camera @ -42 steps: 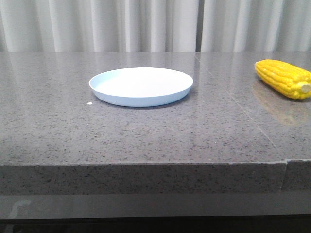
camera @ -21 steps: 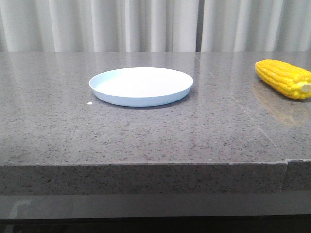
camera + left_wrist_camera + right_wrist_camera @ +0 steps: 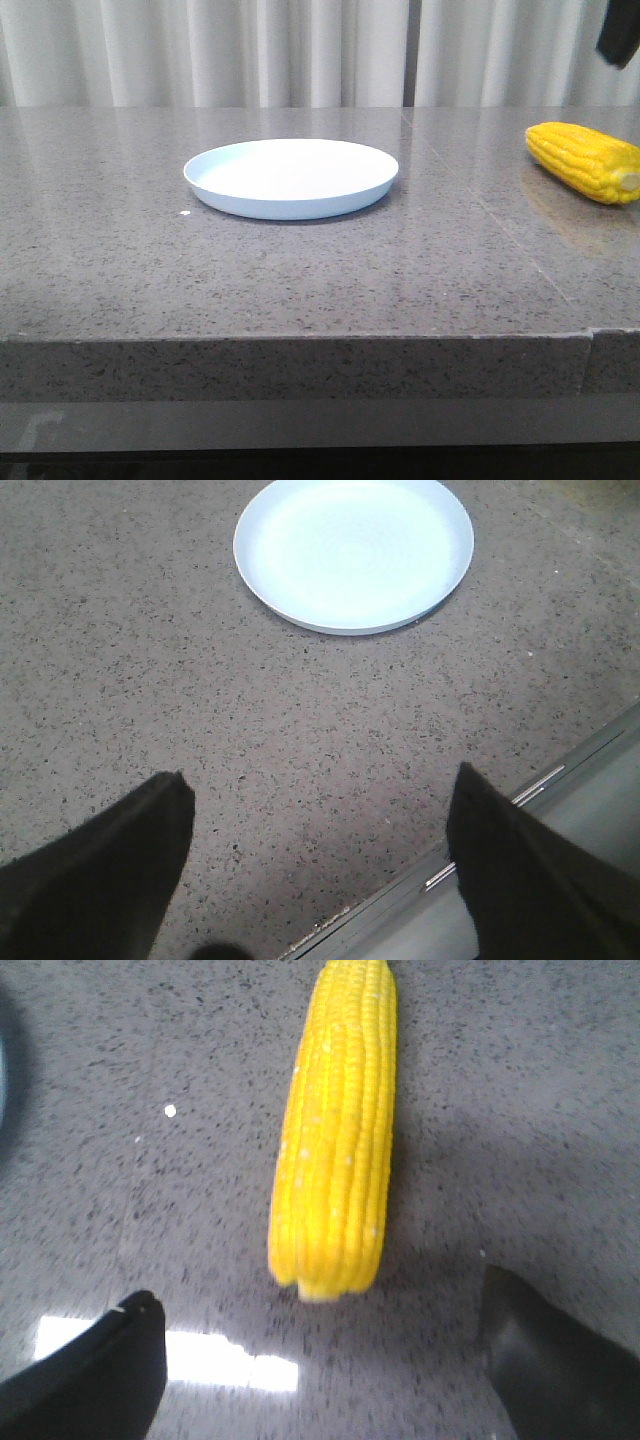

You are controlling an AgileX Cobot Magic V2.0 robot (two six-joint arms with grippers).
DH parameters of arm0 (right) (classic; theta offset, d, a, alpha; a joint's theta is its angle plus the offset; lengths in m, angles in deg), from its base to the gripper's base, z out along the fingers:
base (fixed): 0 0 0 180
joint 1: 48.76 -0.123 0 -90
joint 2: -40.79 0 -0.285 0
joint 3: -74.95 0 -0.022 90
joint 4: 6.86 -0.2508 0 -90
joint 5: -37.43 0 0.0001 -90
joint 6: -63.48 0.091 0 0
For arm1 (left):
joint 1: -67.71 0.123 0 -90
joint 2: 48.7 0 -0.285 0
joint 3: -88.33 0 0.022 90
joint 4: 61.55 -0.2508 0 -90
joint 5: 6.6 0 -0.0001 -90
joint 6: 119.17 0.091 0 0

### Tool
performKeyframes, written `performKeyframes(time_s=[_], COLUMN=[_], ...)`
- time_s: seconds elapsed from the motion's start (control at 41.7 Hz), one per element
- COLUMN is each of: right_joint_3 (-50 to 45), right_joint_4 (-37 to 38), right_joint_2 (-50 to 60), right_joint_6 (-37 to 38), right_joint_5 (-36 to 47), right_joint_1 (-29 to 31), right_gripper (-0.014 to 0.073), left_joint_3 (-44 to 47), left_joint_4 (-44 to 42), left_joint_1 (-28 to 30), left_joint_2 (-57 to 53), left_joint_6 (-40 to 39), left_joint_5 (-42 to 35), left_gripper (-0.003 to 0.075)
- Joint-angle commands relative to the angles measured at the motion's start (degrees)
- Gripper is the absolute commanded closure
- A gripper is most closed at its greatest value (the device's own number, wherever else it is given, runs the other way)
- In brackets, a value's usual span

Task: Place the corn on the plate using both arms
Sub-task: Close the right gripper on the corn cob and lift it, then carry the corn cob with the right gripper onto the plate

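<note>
The yellow corn has a pale stub end. My right gripper will close well back from that end, across the middle of the yellow corn (image 3: 577,156) (image 3: 342,1105).
The yellow corn (image 3: 585,161) lies on the grey stone table at the far right, its pale stub end toward the right edge. The pale blue-white plate (image 3: 290,177) sits empty near the table's middle. My right gripper (image 3: 320,1305) is open above the table, its dark fingers (image 3: 110,1360) wide apart, with the corn (image 3: 338,1130) just beyond them. A dark part of the right arm (image 3: 620,32) shows at the top right of the front view. My left gripper (image 3: 320,800) is open and empty over the table's front edge, with the plate (image 3: 353,552) ahead of it.
The speckled grey table (image 3: 300,270) ends in a thick front edge (image 3: 300,365). White curtains (image 3: 300,50) hang behind it. A small white speck (image 3: 185,214) lies left of the plate. A metal rail (image 3: 540,780) runs along the table edge in the left wrist view.
A dark part of the right arm has come into the top right corner of the front view. The corn and plate have not moved.
</note>
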Motion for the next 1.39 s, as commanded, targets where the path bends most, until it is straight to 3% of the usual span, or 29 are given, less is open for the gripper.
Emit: performKeyframes(time_s=[0.0,0.6,0.672,0.792,0.864,1.152,1.367], right_joint_3=[4.41,17.72,17.97,17.97,17.97,23.98,31.66], right_joint_4=[0.25,0.72,0.72,0.77,0.77,-0.34,-0.49], right_joint_2=[-3.2,-23.33,-23.68,-23.97,-23.97,-22.04,-19.86], right_joint_6=[-0.33,-0.33,-0.33,-0.33,-0.33,-0.33,-0.39], right_joint_5=[1.99,4.44,3.33,1.86,1.32,-6.8,-12.76], right_joint_1=[0.01,0.09,0.09,0.09,0.09,-1.41,-10.05], right_gripper=[-0.0062,-0.0057,0.0002,0.0246,0.0327,0.0335,0.0335], left_joint_3=[-1.39,-1.39,-1.39,-1.39,-1.39,-1.39,-1.39], left_joint_4=[0.28,0.28,0.28,0.28,0.28,0.28,0.28], left_joint_1=[-0.44,-0.44,-0.44,-0.44,-0.44,-0.44,-0.44], left_joint_2=[-0.12,-0.12,-0.12,-0.12,-0.12,-0.12,-0.12], left_joint_6=[-0.51,-0.51,-0.51,-0.51,-0.51,-0.51,-0.51], left_joint_5=[-3.99,-4.1,-4.1,-4.1,-4.1,-4.1,-4.1], left_gripper=[0.0206,0.0206,0.0206,0.0206,0.0206,0.0206,0.0206])
